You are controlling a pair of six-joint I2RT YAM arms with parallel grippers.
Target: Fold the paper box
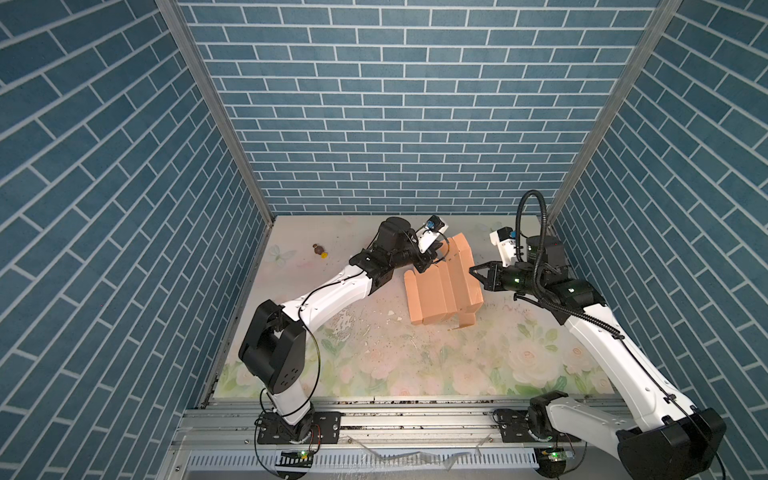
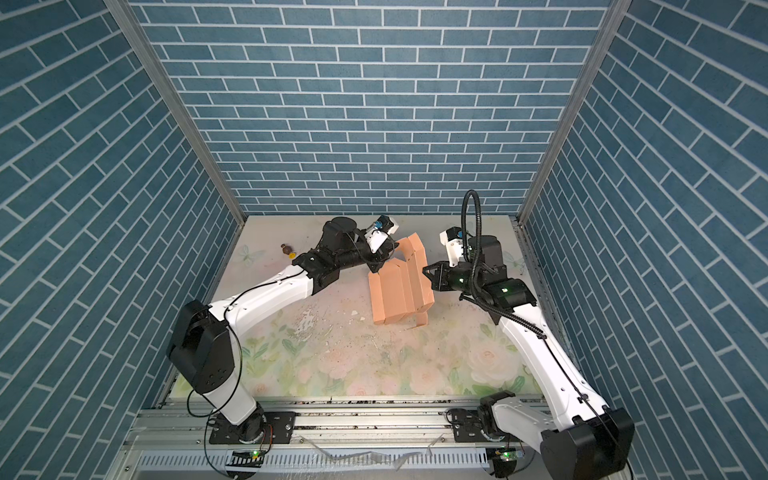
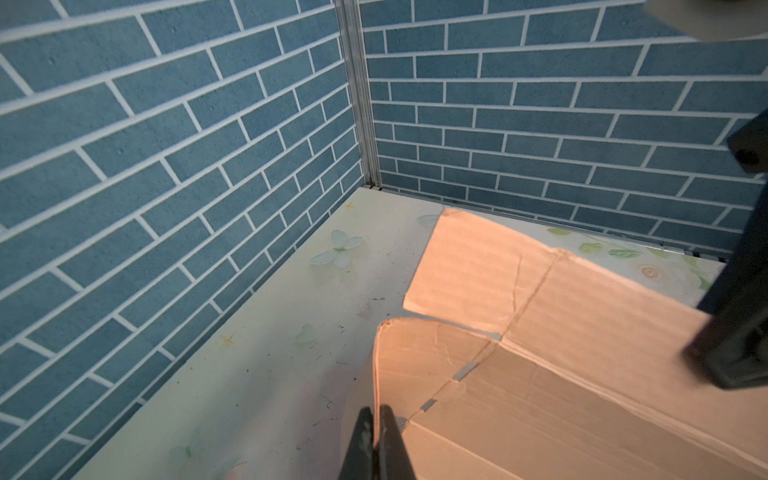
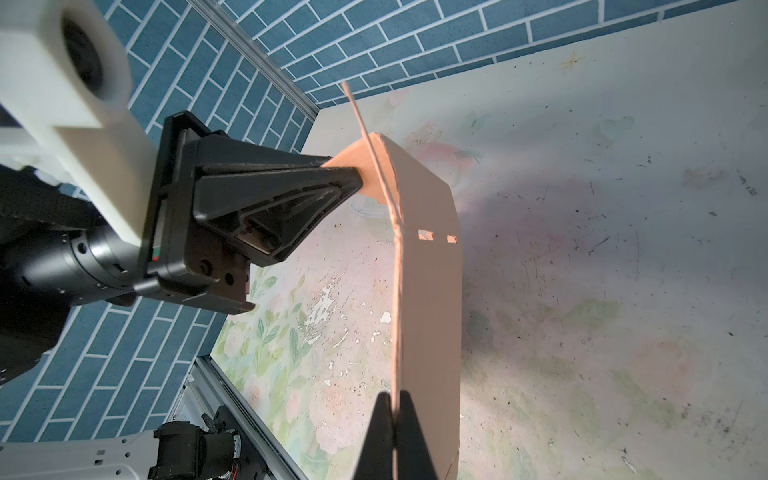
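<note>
My left gripper will let go of the curved flap on the pale table (image 1: 384, 272) under that gripper's black wrist.
The paper box (image 1: 444, 286) (image 2: 401, 291) is a peach-orange creased sheet, partly raised off the floral table in both top views, with flaps standing up at its far end. My left gripper (image 1: 429, 265) (image 2: 380, 266) is shut on a curved flap at the sheet's far left edge; in the left wrist view its tips (image 3: 376, 411) pinch the thin edge of the paper box (image 3: 540, 332). My right gripper (image 1: 471, 270) (image 2: 424, 271) is shut on the right edge; its tips (image 4: 392, 397) clamp the edge of the upright panel (image 4: 428, 311). The left gripper (image 4: 357, 178) faces it across the sheet.
A tiny brown-and-yellow object (image 1: 319, 250) (image 2: 287, 250) lies at the far left of the table. Blue brick walls close the table on three sides. A metal rail (image 1: 374, 419) carrying both arm bases runs along the front edge.
</note>
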